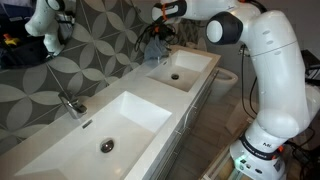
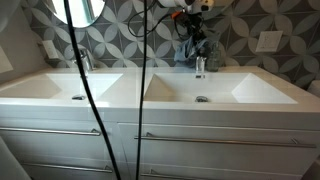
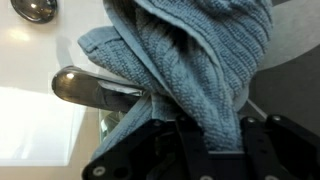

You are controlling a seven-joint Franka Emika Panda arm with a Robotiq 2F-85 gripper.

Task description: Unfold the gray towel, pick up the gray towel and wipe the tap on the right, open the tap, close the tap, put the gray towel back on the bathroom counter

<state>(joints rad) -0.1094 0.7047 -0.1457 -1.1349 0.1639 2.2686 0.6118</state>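
Observation:
The robot's gripper needs to release the gray towel, now hanging over a basin's tap, on the counter [image 1: 136,81] between the basins, near the patterned wall.
The gray towel [image 3: 190,60] hangs bunched from my gripper [image 3: 205,135], which is shut on it. In the wrist view the towel drapes against the chrome tap [image 3: 95,90], touching its spout. In both exterior views the gripper [image 1: 160,35] [image 2: 192,30] holds the towel [image 1: 155,48] [image 2: 195,45] right over the tap [image 2: 200,67] of one basin [image 1: 185,68] [image 2: 215,92], by the patterned wall. Most of that tap is hidden by the towel in an exterior view [image 1: 158,55].
A second basin [image 1: 100,130] [image 2: 60,90] with its own tap [image 1: 70,103] [image 2: 84,62] sits alongside. A round mirror [image 2: 85,10] hangs on the tiled wall. Cables [image 2: 85,90] hang across the front. Drawers [image 2: 160,135] lie under the counter.

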